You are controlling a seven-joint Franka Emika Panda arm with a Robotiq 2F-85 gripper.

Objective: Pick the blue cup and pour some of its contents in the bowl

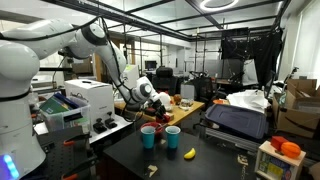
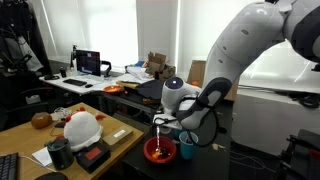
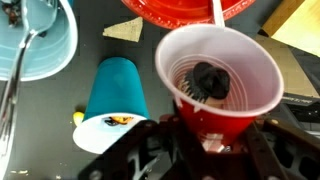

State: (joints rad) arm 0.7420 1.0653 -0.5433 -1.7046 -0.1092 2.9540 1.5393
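The red plastic cup is to go just beyond the blue cup. I will let go of it with my gripper above the red bowl (image 1: 154, 123) (image 3: 186, 11).
My gripper (image 3: 205, 135) is shut on a red plastic cup (image 3: 215, 70) with a dark lump in its bottom, held upright in the wrist view. The blue cup (image 3: 118, 90) stands free on the dark table just to the left of it, its white inside showing a few small bits. A red bowl (image 3: 185, 8) lies just beyond the held cup. In an exterior view the gripper (image 2: 165, 124) hangs right above the red bowl (image 2: 148, 153), with the blue cup (image 2: 187, 148) beside it. The gripper (image 1: 157, 104) and blue cup (image 1: 172, 138) also show in an exterior view.
A second blue cup (image 3: 60, 50) with a metal utensil in it sits left of the red bowl. A banana (image 1: 190, 153) lies by the blue cup. A folded paper scrap (image 3: 125, 30) lies on the table. Cluttered desks and boxes surround the dark table (image 1: 215, 160).
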